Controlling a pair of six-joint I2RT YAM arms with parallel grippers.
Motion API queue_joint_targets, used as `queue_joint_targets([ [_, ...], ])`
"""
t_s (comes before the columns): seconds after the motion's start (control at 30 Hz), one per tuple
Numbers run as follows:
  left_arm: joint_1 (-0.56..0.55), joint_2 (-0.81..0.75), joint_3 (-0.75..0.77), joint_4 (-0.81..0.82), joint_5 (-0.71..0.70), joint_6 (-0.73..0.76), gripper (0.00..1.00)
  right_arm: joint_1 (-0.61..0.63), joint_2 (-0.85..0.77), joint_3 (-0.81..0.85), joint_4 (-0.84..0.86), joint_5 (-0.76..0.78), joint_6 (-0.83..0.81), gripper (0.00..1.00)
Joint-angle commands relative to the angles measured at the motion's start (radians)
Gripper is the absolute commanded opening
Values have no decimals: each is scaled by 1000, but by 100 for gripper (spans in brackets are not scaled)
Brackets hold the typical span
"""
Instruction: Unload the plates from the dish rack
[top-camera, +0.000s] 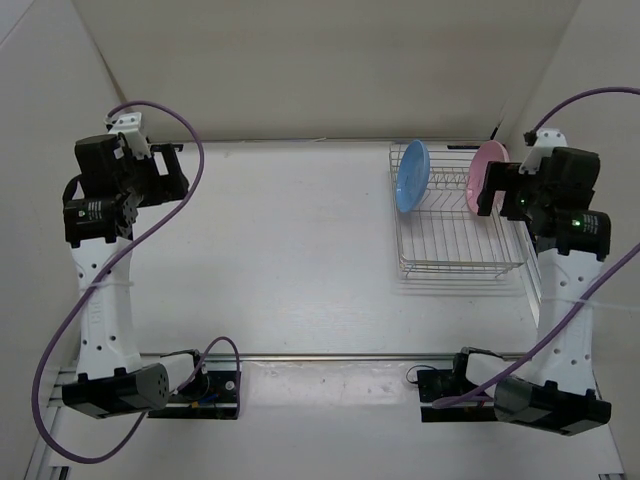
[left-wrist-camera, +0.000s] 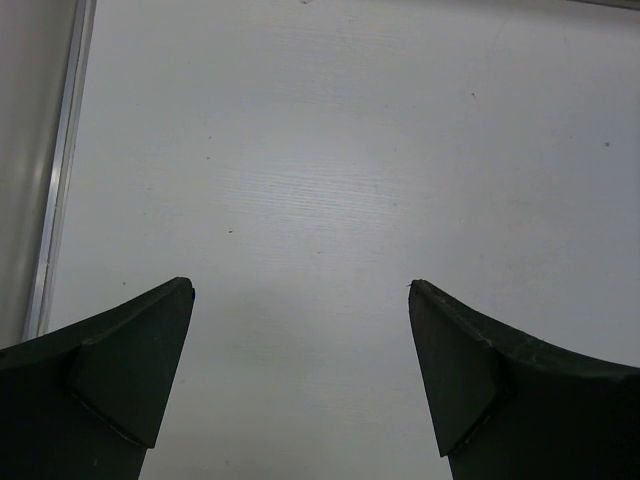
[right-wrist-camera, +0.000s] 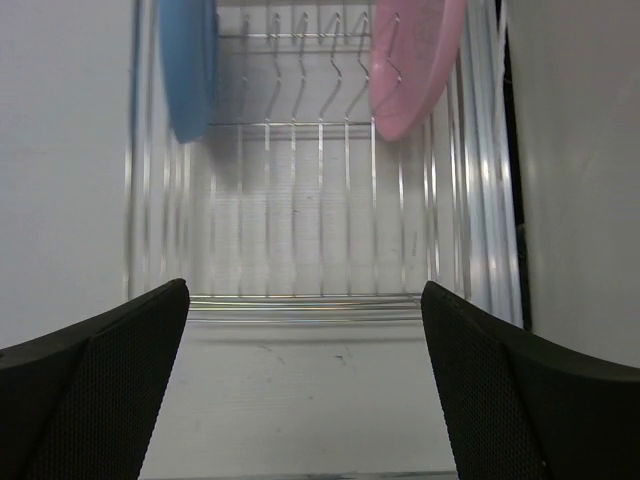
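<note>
I will close my right gripper on the upper rim of the pink plate (top-camera: 493, 145), toward the back of the dish rack.
The silver wire dish rack (top-camera: 452, 242) stands at the back right of the table. A light blue plate (top-camera: 412, 176) stands upright in its back left slots, and a pink plate (top-camera: 482, 168) stands upright at its back right. My right gripper (top-camera: 494, 188) hovers high over the rack's right side, partly covering the pink plate, open and holding nothing. In the right wrist view the rack (right-wrist-camera: 300, 200) runs away from my open right gripper (right-wrist-camera: 303, 288), with the blue plate (right-wrist-camera: 188, 60) top left and the pink plate (right-wrist-camera: 415, 60) top right. My left gripper (top-camera: 172, 166) is far left, open; only bare table shows between its fingers (left-wrist-camera: 300, 285).
White walls close in the table at the back and on both sides. A metal rail (top-camera: 330, 355) runs along the near edge between the arm bases. Purple cables (top-camera: 190, 140) loop off both arms. A metal strip (left-wrist-camera: 58, 200) edges the table in the left wrist view.
</note>
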Motion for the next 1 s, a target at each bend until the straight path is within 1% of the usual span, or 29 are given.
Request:
queue_joint_targets([
  [0.0, 2, -8, -38, 8, 18, 19, 100, 86, 30, -71, 140, 313, -85, 100],
  [0.07, 2, -17, -80, 17, 18, 37, 100, 139, 50, -111, 198, 435, -145, 100],
  [0.1, 2, -17, -92, 26, 18, 48, 100, 151, 70, -120, 256, 485, -163, 100],
  [0.13, 2, -17, -104, 27, 18, 57, 100, 151, 81, -120, 280, 540, -192, 100],
  [0.2, 2, -17, -146, 54, 7, 67, 100, 163, 126, -99, 307, 540, -205, 100],
  [0.27, 2, -26, -173, 72, 7, 88, 100, 163, 177, -67, 332, 554, -234, 96],
  [0.4, 2, -26, -236, 114, 7, 120, 100, 163, 285, 8, 366, 579, -261, 95],
  [0.43, 2, -12, -236, 114, 7, 120, 100, 163, 306, 21, 375, 591, -275, 93],
  [0.53, 2, 12, -246, 125, 7, 130, 100, 163, 391, 32, 435, 600, -301, 93],
  [0.63, 2, 12, -265, 172, -14, 119, 100, 163, 463, 79, 458, 588, -332, 86],
  [0.73, 2, 12, -275, 197, -14, 110, 100, 154, 530, 114, 468, 579, -332, 85],
  [0.8, 2, 12, -275, 206, -14, 110, 100, 154, 560, 133, 478, 579, -343, 81],
  [0.87, 2, 12, -275, 206, -5, 110, 100, 145, 595, 157, 487, 579, -343, 81],
  [0.9, 2, 12, -275, 215, -5, 110, 100, 145, 606, 157, 487, 579, -343, 77],
  [0.97, 2, 24, -275, 215, 4, 110, 100, 145, 633, 182, 496, 579, -352, 77],
])
